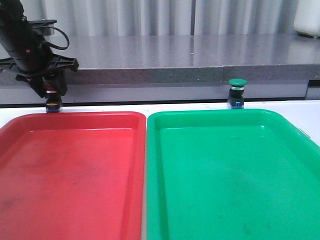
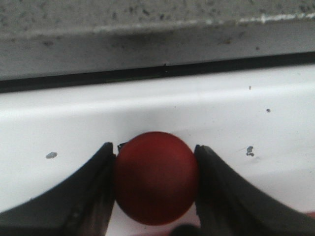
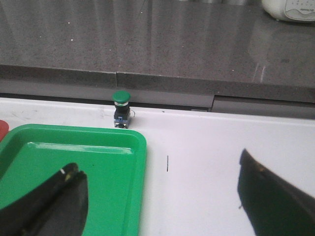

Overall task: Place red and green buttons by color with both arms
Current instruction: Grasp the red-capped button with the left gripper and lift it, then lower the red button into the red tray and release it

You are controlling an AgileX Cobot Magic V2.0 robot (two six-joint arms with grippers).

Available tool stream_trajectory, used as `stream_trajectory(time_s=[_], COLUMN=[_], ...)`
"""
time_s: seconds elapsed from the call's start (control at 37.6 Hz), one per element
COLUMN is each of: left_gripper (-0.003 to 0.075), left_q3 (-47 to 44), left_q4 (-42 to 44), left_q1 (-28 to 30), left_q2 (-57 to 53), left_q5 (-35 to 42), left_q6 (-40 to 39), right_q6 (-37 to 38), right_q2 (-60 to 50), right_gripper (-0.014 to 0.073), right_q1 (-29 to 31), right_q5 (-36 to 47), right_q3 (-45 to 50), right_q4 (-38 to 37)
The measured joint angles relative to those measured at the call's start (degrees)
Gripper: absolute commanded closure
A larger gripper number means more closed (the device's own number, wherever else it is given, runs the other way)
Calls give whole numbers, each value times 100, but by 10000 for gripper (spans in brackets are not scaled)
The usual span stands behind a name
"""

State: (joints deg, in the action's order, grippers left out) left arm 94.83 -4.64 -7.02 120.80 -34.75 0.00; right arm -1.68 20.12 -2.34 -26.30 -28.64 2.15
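Next, my left gripper stands the red button on the bottom of the red tray, inside the tray's far rim (image 1: 53,177).
The red button (image 1: 51,96) stands on the white table just behind the red tray's far left rim; its silver collar and blue body show under the arm, with a bit of the red cap between the fingers. My left gripper (image 1: 50,90) comes down over it, and in the left wrist view (image 2: 155,172) both fingers press against the dull red cap (image 2: 155,177). The green button (image 1: 237,92) stands upright behind the green tray and also shows in the right wrist view (image 3: 121,109). My right gripper (image 3: 162,196) is wide open and empty, well short of the green button, above the green tray's corner. It is out of the front view.
The red tray (image 1: 75,115) lies on the left and the green tray (image 1: 210,112) on the right, side by side, both empty. A grey stone ledge (image 1: 175,60) runs behind the buttons. A white appliance (image 1: 307,17) stands on it at the far right.
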Motion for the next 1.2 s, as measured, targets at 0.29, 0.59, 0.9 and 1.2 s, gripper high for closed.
stream_trajectory(time_s=[0.29,0.59,0.9,1.2], left_gripper=[512,512,508,377], left_q3=[-279,-2369,-4279,-4673], left_q4=[0,-91,-636,-648], left_q1=[0,-422,-1602,-1685], left_q2=[-822,-2698,-3266,-3266], left_q5=[-203,86,893,1126], left_q6=[48,145,155,0], right_q6=[0,0,0,0], right_q2=[0,0,0,0], right_gripper=[-41,-41,-41,-41], right_q1=[0,0,0,0], right_q5=[0,0,-9,-9], right_q3=[0,0,0,0], right_q4=[0,0,0,0])
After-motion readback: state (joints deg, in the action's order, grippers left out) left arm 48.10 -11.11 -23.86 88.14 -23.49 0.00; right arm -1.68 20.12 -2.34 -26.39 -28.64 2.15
